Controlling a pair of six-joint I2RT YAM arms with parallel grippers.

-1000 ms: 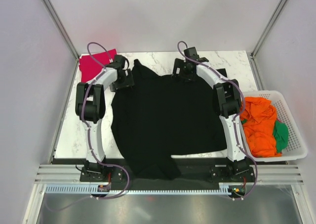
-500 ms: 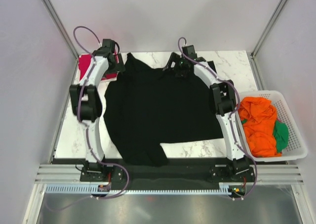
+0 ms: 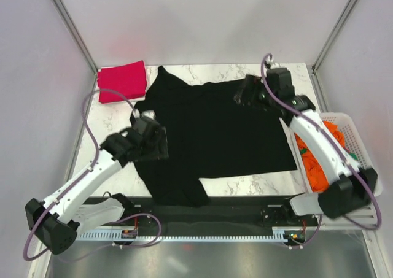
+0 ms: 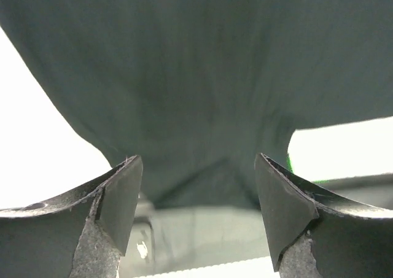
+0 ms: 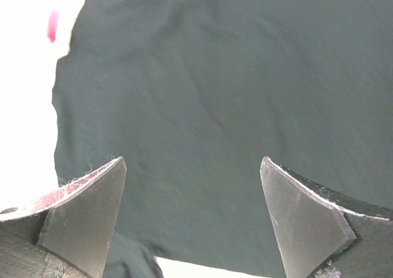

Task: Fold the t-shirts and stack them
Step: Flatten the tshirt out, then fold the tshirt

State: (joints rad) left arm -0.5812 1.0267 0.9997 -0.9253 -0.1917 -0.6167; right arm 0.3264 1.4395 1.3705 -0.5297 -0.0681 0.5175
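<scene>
The near corner [image 3: 293,168] beside the white basket is the next place my right gripper will go, to close there on the black t-shirt.
A black t-shirt [image 3: 212,134] lies spread flat on the marble table, one sleeve hanging toward the front edge. My left gripper [image 3: 161,144] is open and empty above the shirt's left edge; the left wrist view shows black cloth [image 4: 196,88] beyond its spread fingers. My right gripper [image 3: 244,97] is open and empty above the shirt's upper right part; the right wrist view shows the shirt [image 5: 221,106] below it. A folded red t-shirt [image 3: 121,81] lies at the back left corner.
A white basket [image 3: 362,192] at the right edge holds orange [image 3: 310,161] and green crumpled shirts, partly hidden by my right arm. Bare marble [image 3: 252,185] shows in front of the black shirt. Grey walls enclose the table.
Both grippers have let go of the shirt's far edge and pulled back. The left arm swung down toward the front left; the right arm moved right. The shirt now lies flat.
</scene>
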